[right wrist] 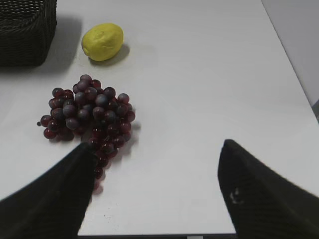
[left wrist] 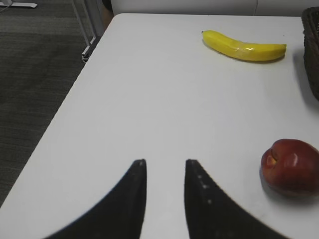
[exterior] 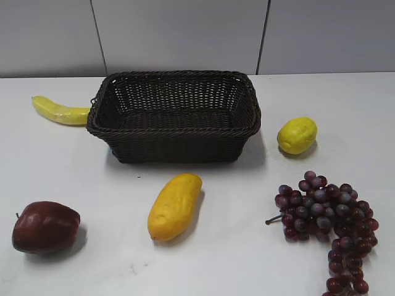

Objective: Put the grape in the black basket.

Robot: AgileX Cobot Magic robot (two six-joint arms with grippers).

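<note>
The robot's right gripper needs to close on the middle of the grape's wide part [exterior: 329, 202] [right wrist: 97, 103], near the stem, so that the grape's narrow end hangs below.
The grape [exterior: 327, 231] is a long dark red-purple bunch lying on the white table at the front right; it also shows in the right wrist view [right wrist: 92, 114]. The black basket [exterior: 174, 126] stands empty at the back middle; one corner shows in the right wrist view [right wrist: 25, 35] and an edge in the left wrist view [left wrist: 311, 55]. My right gripper [right wrist: 157, 147] is open wide and empty above the table, its left finger hiding the bunch's near tip. My left gripper [left wrist: 165, 162] is open with a narrow gap, empty, over bare table. Neither gripper shows in the exterior view.
A banana [exterior: 60, 111] lies left of the basket, a lemon [exterior: 297, 135] to its right, a yellow mango [exterior: 174, 206] in front of it. A dark red apple [exterior: 45, 226] sits at the front left. The table's left edge [left wrist: 65, 107] and near edge [right wrist: 199, 233] are close.
</note>
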